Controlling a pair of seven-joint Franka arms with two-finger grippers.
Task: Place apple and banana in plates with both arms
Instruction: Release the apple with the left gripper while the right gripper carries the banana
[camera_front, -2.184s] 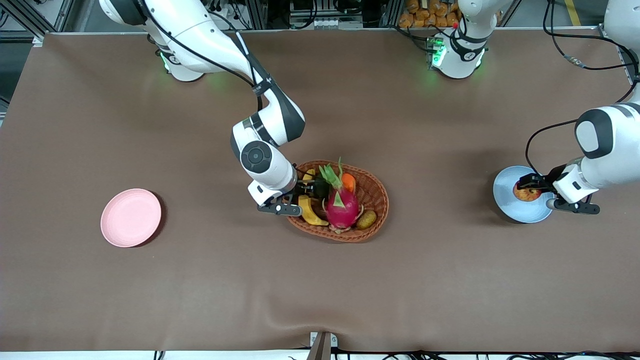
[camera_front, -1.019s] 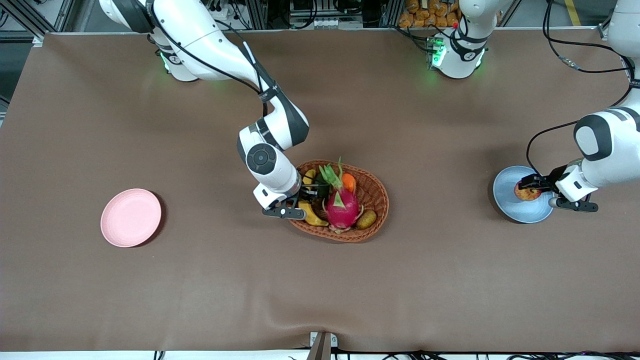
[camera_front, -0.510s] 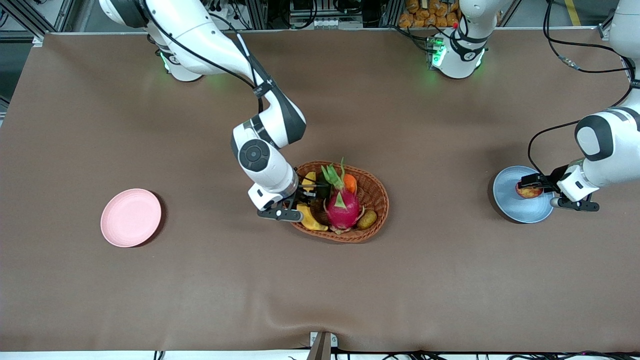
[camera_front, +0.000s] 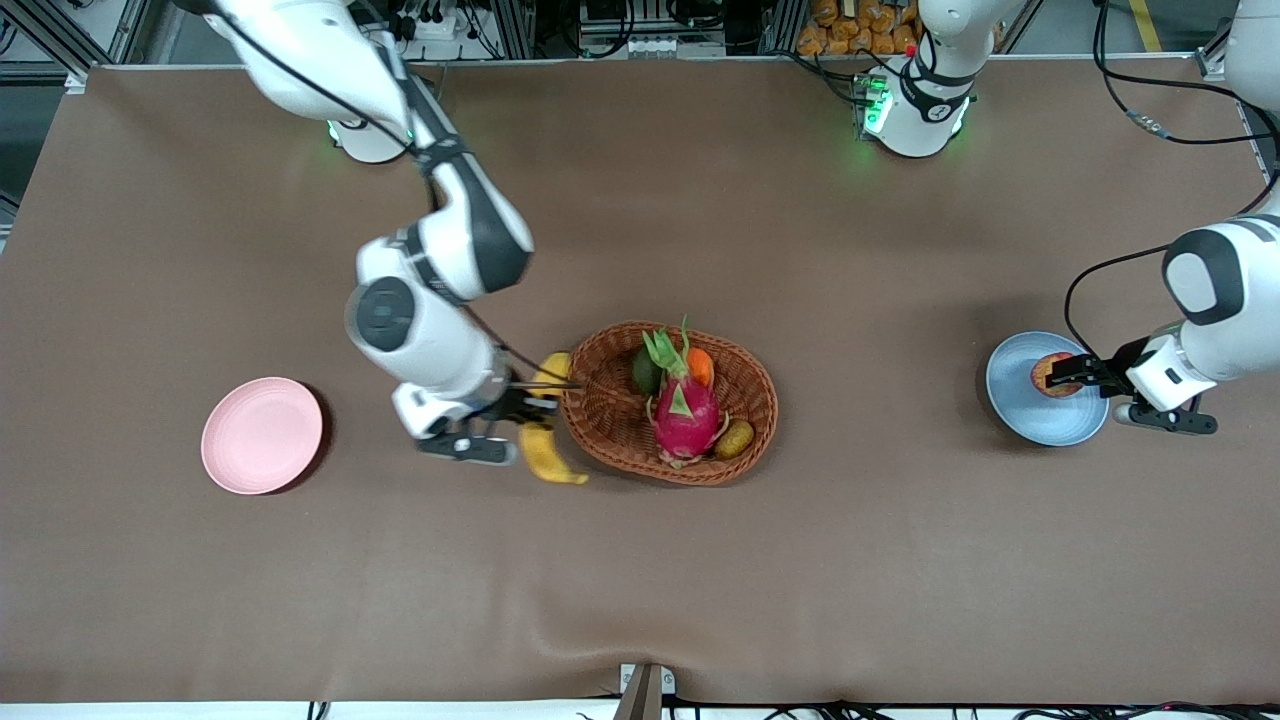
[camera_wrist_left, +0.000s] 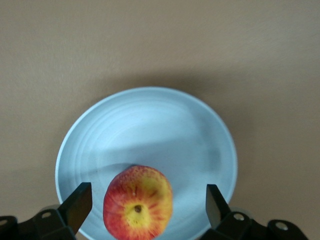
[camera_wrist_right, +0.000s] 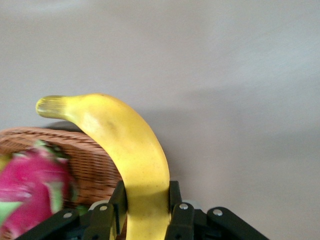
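Note:
Next, I set the yellow banana, now held just outside the basket rim, down with my right gripper across the back part of the pale pink plate (camera_front: 271, 408).
My right gripper (camera_front: 520, 418) is shut on the yellow banana (camera_front: 548, 450) and holds it in the air just outside the basket rim, on the side toward the pale pink plate (camera_front: 262, 435). In the right wrist view the banana (camera_wrist_right: 125, 145) sits between the fingers of the right gripper (camera_wrist_right: 146, 200). The red and yellow apple (camera_front: 1053, 373) rests on the light blue plate (camera_front: 1010, 388). My left gripper (camera_front: 1072, 378) is open, its fingers astride the apple without touching it. The left wrist view shows the apple (camera_wrist_left: 138, 202) on the blue plate (camera_wrist_left: 150, 125), with the left gripper (camera_wrist_left: 145, 205) around it.
The brown woven basket (camera_front: 768, 400) stands mid-table and holds a pink dragon fruit (camera_front: 685, 410), an orange-red fruit (camera_front: 698, 365), a dark green fruit (camera_front: 646, 372) and a brownish kiwi-like fruit (camera_front: 735, 438). The basket (camera_wrist_right: 85, 155) also shows in the right wrist view.
My right gripper has lifted the banana out of the basket and carried it toward the pink plate. My left gripper has drawn back slightly from the apple.

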